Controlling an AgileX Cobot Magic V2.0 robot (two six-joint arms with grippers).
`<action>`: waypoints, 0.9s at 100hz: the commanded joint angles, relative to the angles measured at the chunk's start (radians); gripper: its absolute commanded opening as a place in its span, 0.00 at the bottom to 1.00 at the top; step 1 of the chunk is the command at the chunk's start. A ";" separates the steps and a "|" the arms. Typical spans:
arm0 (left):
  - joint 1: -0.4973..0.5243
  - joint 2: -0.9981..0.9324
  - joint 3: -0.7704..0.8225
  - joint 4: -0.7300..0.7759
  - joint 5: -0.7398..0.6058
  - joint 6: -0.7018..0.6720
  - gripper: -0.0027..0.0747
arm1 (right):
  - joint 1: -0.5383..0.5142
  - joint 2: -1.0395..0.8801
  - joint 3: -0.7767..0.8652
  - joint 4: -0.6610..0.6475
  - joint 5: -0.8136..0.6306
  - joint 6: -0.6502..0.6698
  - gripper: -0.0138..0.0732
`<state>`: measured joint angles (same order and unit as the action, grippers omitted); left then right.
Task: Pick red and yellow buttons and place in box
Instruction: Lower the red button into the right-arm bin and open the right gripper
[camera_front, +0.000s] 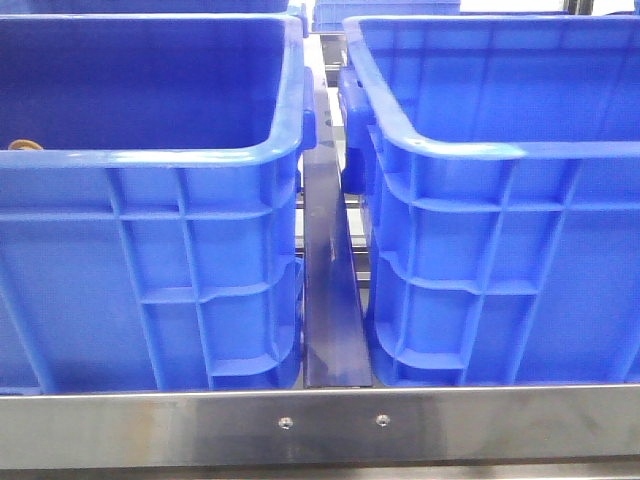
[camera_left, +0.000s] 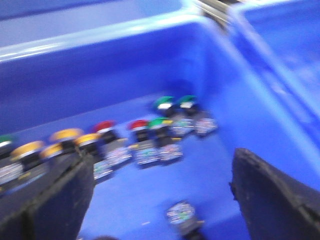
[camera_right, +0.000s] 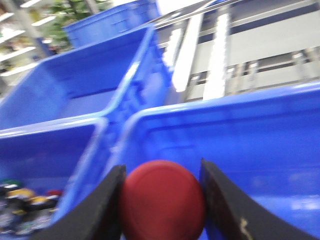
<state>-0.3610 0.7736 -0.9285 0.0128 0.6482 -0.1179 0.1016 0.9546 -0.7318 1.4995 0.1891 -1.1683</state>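
Observation:
The robot's right gripper will release the red button inside the empty blue box (camera_front: 516, 127), behind the middle of the box's front rim.
My right gripper (camera_right: 161, 197) is shut on a red button (camera_right: 162, 200), its domed cap filling the gap between the black fingers, held above the right blue box (camera_right: 250, 135). My left gripper (camera_left: 160, 200) is open above the left blue box (camera_left: 100, 75), over its floor. On that floor lie several buttons: red ones (camera_left: 105, 126), yellow ones (camera_left: 65, 135) and green ones (camera_left: 164, 102); one button (camera_left: 181, 215) lies alone between the fingers. In the front view the two boxes, left (camera_front: 150, 260) and right (camera_front: 500, 260), stand side by side; neither gripper shows there.
A metal rail (camera_front: 330, 300) runs between the two boxes and a steel bar (camera_front: 320, 425) crosses the front. More blue crates (camera_right: 110, 22) and a roller conveyor (camera_right: 240, 45) lie beyond in the right wrist view.

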 joint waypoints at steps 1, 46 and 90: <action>0.053 -0.064 0.013 0.000 -0.062 -0.009 0.70 | 0.000 0.024 -0.040 0.027 -0.044 -0.062 0.36; 0.140 -0.228 0.126 -0.003 -0.088 -0.009 0.01 | 0.000 0.390 -0.188 0.027 -0.189 -0.241 0.36; 0.140 -0.228 0.126 -0.013 -0.090 -0.009 0.01 | 0.023 0.721 -0.411 0.025 -0.254 -0.294 0.36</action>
<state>-0.2243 0.5431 -0.7769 0.0085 0.6368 -0.1179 0.1132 1.6851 -1.0792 1.5190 -0.0409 -1.4371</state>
